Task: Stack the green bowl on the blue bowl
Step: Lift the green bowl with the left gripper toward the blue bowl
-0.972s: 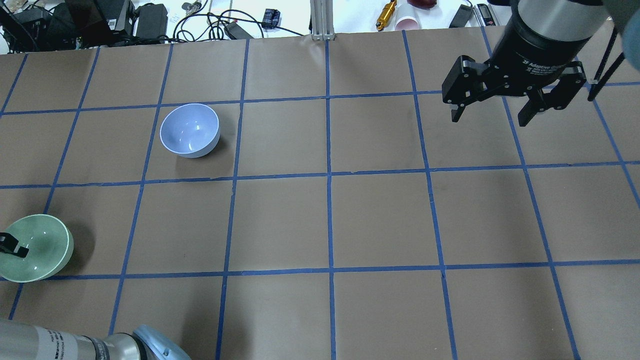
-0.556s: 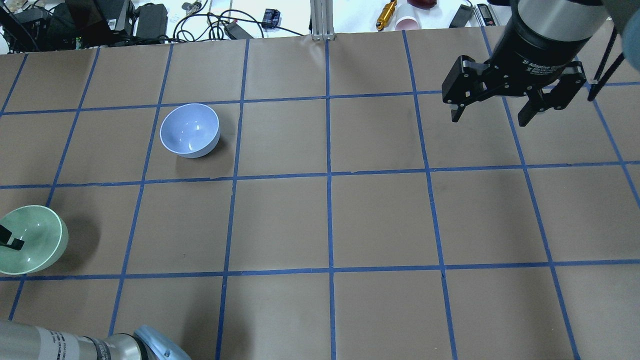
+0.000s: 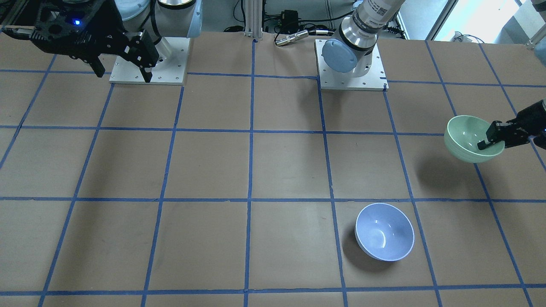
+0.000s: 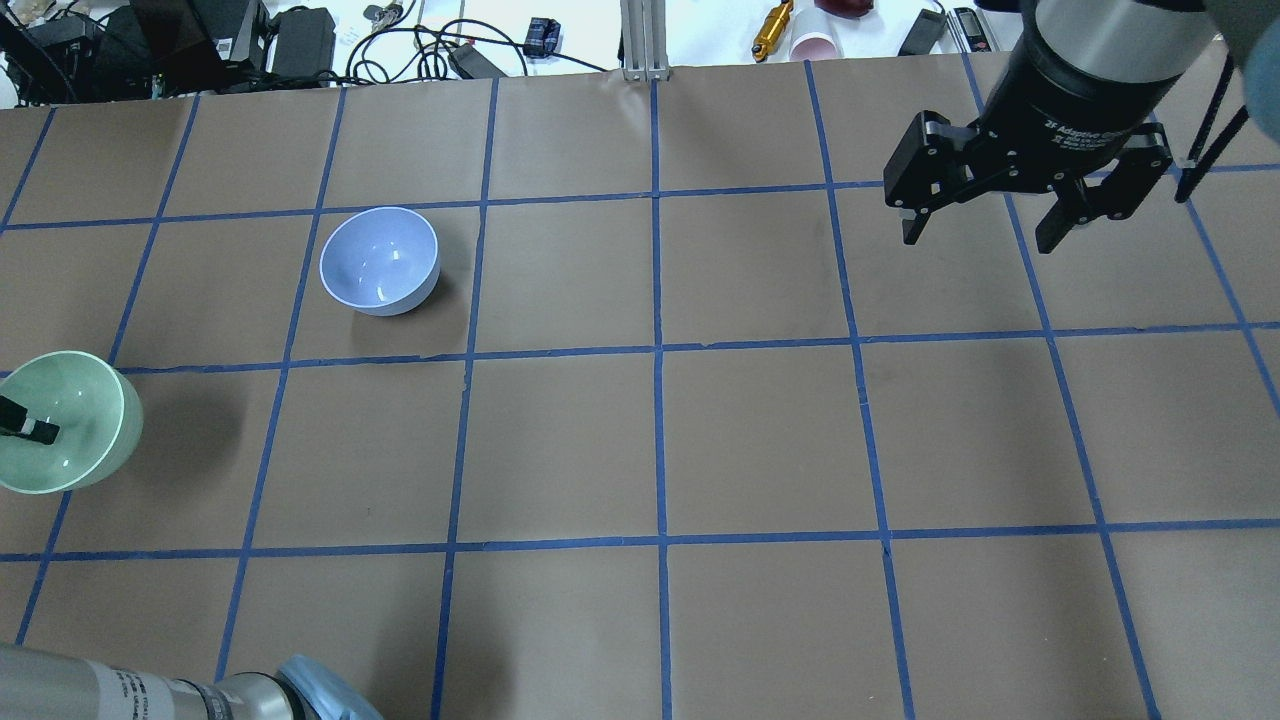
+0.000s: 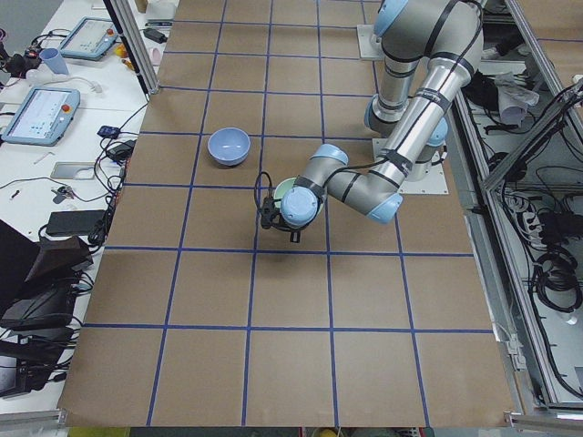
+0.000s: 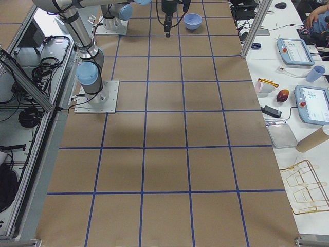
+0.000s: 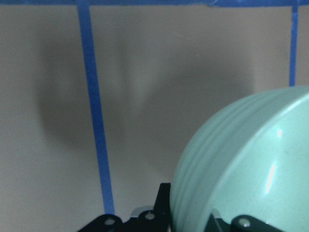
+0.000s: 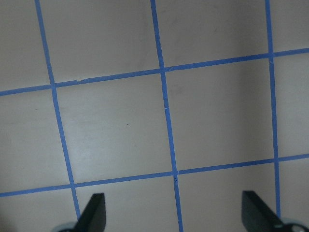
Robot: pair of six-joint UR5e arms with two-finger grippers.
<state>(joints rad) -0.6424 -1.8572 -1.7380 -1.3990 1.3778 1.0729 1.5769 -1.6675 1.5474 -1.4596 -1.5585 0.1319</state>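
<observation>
I need to release the green bowl from my left gripper inside the hollow of the upright blue bowl (image 3: 385, 232).
The green bowl (image 4: 62, 420) is lifted above the table at the left edge, its shadow on the paper to its right. My left gripper (image 3: 490, 140) is shut on its rim, one finger inside the bowl. The bowl also shows in the front view (image 3: 467, 138), the exterior left view (image 5: 297, 202) and fills the lower right of the left wrist view (image 7: 251, 169). The blue bowl (image 4: 380, 261) sits upright on the table, further away and to the right of the green bowl; it also shows in the front view (image 3: 384, 231). My right gripper (image 4: 978, 222) is open and empty, high over the far right.
The brown paper table (image 4: 660, 440) has a blue tape grid. Cables, a power brick and boxes (image 4: 300, 40) lie beyond the far edge, with a yellow tool (image 4: 772, 28) and a cup (image 4: 815, 45). Tablets and trays sit on a side bench (image 6: 303, 98).
My left gripper has lifted the green bowl and carried it away from the near edge, toward the blue bowl's row. The right arm has stayed put.
</observation>
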